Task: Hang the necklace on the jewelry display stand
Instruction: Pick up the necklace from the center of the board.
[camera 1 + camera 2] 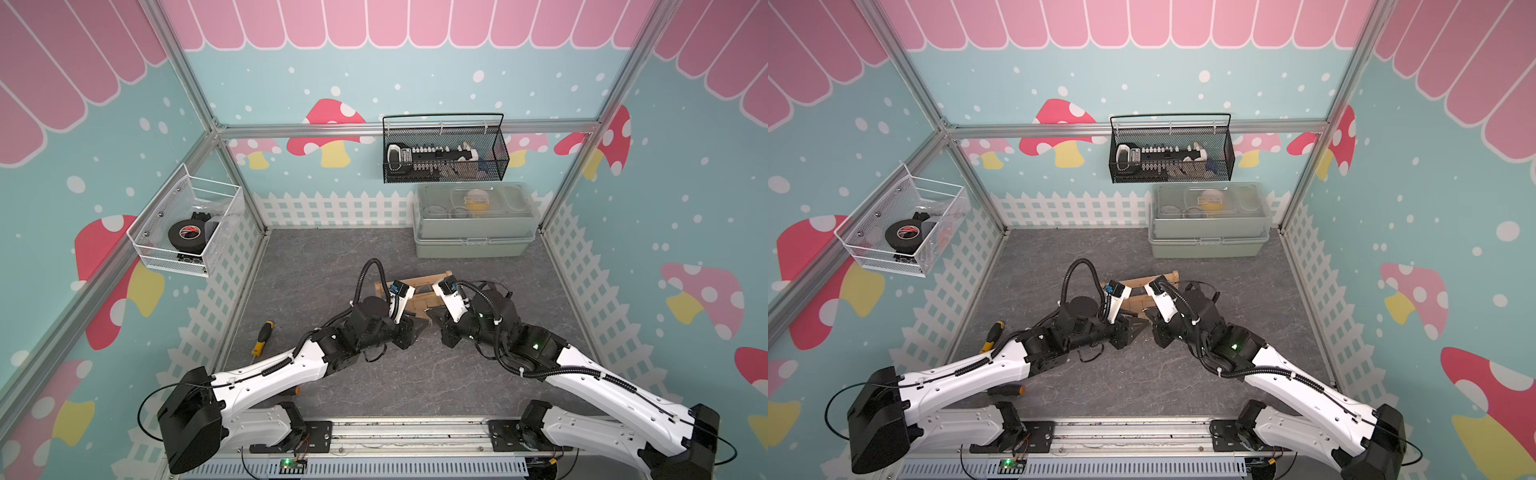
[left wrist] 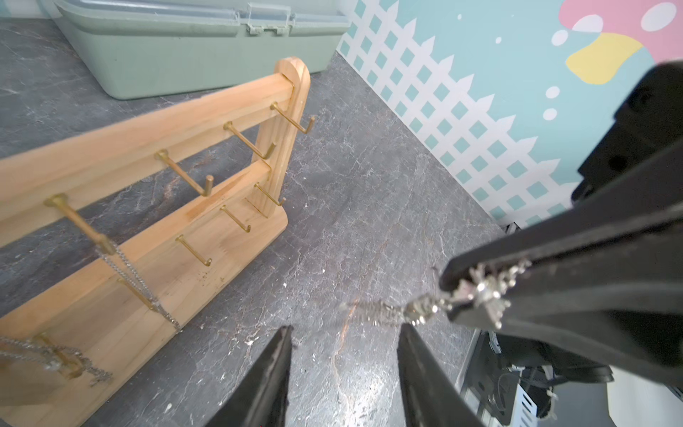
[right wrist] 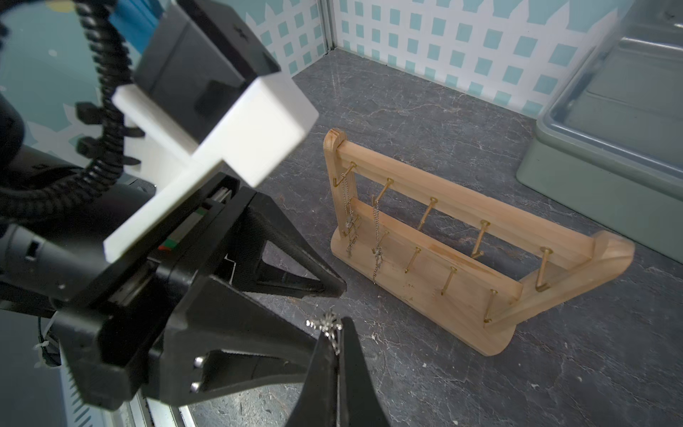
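The end of the necklace's chain hangs loose from the fingers of the robot's right gripper, so next the left gripper pinches that chain end (image 2: 361, 308) and stretches the necklace out before hanging it.
The jewelry display stand (image 3: 462, 229) is light wood with gold hooks and stands on the grey floor; both top views show it (image 1: 419, 286) (image 1: 1142, 282) just beyond the two wrists. Two thin chains (image 3: 377, 229) hang from its end hooks. My right gripper (image 3: 338, 325) is shut on the silver necklace (image 3: 325, 323), and the pendant pokes out at its tips. In the left wrist view the necklace (image 2: 484, 292) sits pinched in the right jaws, its short chain trailing just past my left gripper (image 2: 345, 328). That gripper is open with nothing between its fingers.
A grey-green lidded box (image 1: 473, 245) sits at the back right, close behind the stand. A yellow-and-black screwdriver (image 1: 262, 336) lies at the left near the fence wall. A black mesh basket (image 1: 444, 149) and a white wire basket (image 1: 187, 224) hang on the walls.
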